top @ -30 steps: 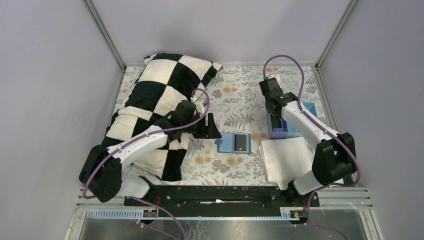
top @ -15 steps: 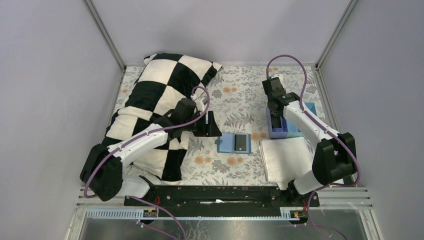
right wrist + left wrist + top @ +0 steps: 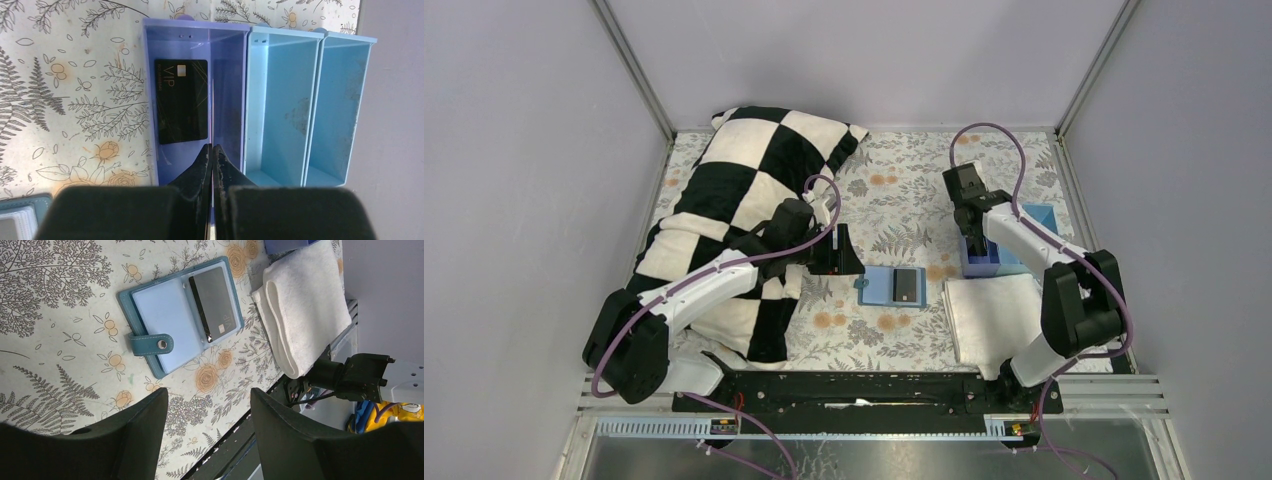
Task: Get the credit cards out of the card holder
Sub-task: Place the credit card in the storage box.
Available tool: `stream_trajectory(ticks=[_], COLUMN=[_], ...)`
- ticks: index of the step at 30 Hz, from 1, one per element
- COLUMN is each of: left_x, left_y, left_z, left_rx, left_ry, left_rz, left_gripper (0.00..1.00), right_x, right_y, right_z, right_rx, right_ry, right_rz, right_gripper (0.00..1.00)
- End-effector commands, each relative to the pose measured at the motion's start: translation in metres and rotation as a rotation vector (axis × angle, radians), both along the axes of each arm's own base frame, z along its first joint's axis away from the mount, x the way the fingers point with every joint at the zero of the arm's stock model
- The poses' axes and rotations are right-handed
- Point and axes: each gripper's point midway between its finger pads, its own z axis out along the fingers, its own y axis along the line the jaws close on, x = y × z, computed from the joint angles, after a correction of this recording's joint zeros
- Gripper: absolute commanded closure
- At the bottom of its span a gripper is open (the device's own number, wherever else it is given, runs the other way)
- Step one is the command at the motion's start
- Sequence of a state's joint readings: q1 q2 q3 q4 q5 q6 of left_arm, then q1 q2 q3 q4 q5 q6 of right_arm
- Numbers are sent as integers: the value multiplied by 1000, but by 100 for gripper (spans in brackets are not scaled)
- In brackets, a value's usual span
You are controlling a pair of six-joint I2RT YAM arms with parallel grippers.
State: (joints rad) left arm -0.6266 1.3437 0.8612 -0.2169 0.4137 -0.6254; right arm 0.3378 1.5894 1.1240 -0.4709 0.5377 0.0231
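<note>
The robot's left gripper will close on the black edge (image 3: 895, 296) (image 3: 206, 333) of the dark VIP card where it sticks out, beside the middle fold of the card holder.
The teal card holder (image 3: 884, 287) lies open on the floral cloth, also in the left wrist view (image 3: 165, 315). A dark VIP card (image 3: 212, 302) sits in its right page (image 3: 908, 285). My left gripper (image 3: 839, 262) is open and empty, just left of the holder (image 3: 209, 395). My right gripper (image 3: 971, 230) is shut on a credit card (image 3: 211, 115), held edge-on over the purple bin (image 3: 150, 75). A black VIP card (image 3: 181, 100) lies flat in that bin.
Two light blue bins (image 3: 280, 100) adjoin the purple bin on its right. A folded white towel (image 3: 994, 315) lies in front of the bins. A black-and-white checkered pillow (image 3: 734, 200) fills the left side under the left arm. Grey walls close in the table.
The right arm has shifted slightly over the bins, its elbow drawing in, with the card still held. The left arm and the card holder have not moved.
</note>
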Motion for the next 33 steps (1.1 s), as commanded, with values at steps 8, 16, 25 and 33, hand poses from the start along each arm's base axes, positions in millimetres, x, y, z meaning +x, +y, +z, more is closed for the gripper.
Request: stream_trajectory(ticks=[8,16,25,33], left_x=[6,5,5,-7], left_y=[-2,-1,-4,-60], left_z=[8,6,17,9], left_rx=[-34,-29,-44,-93], left_ry=[-45,-42,-73,-10], left_rz=[-10,-11,4,-54], left_gripper=[34,34,34,34], right_x=[6,4,5,-45], right_y=[-11,-1,16,99], right_z=[-20,-16,48,71], right_rx=[-41,28,175,768], right_ry=[14,11,-107,-125], right_rz=[-25,-17,-26,41], right_gripper=[99,72,60,58])
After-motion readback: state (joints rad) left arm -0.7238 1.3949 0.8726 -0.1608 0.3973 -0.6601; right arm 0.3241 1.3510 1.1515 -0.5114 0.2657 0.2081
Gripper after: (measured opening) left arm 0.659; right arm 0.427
